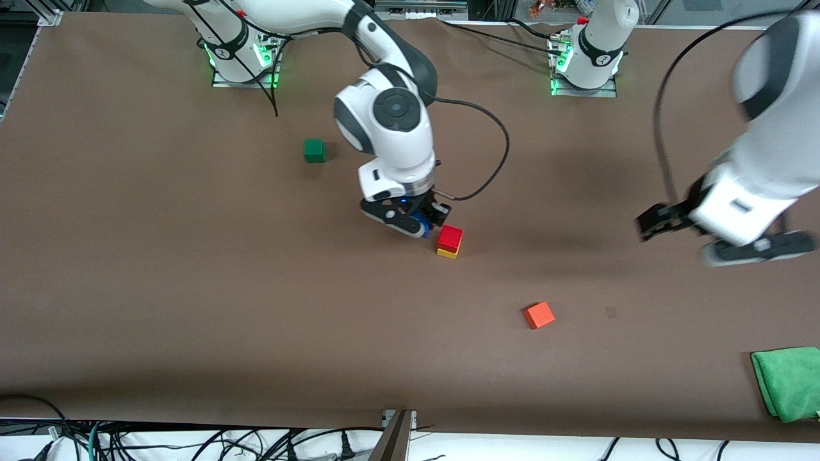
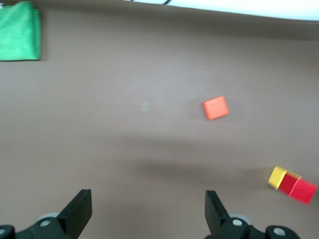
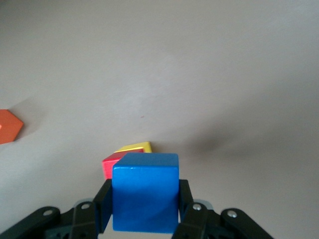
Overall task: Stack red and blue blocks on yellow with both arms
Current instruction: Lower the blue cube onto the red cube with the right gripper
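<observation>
The blue block, now in the air beside the stack, will be released by my right gripper on top of the red block [image 1: 450,235] [image 3: 119,173].
The red block [image 1: 450,237] sits on the yellow cube [image 1: 447,253] near the middle of the table. Both also show in the left wrist view as red [image 2: 297,188] on yellow [image 2: 277,177], and in the right wrist view as red [image 3: 110,165] on yellow [image 3: 135,148]. My right gripper [image 1: 426,223] is shut on the blue block [image 3: 145,191], held in the air just beside the stack; a sliver of blue [image 1: 422,222] shows between its fingers. My left gripper [image 2: 148,211] is open and empty, up in the air over the table's left-arm end [image 1: 717,238].
An orange-red cube [image 1: 539,315] lies nearer to the front camera than the stack, toward the left arm's end. A dark green cube [image 1: 314,150] lies toward the right arm's base. A green cloth [image 1: 789,382] lies at the left arm's end near the front edge.
</observation>
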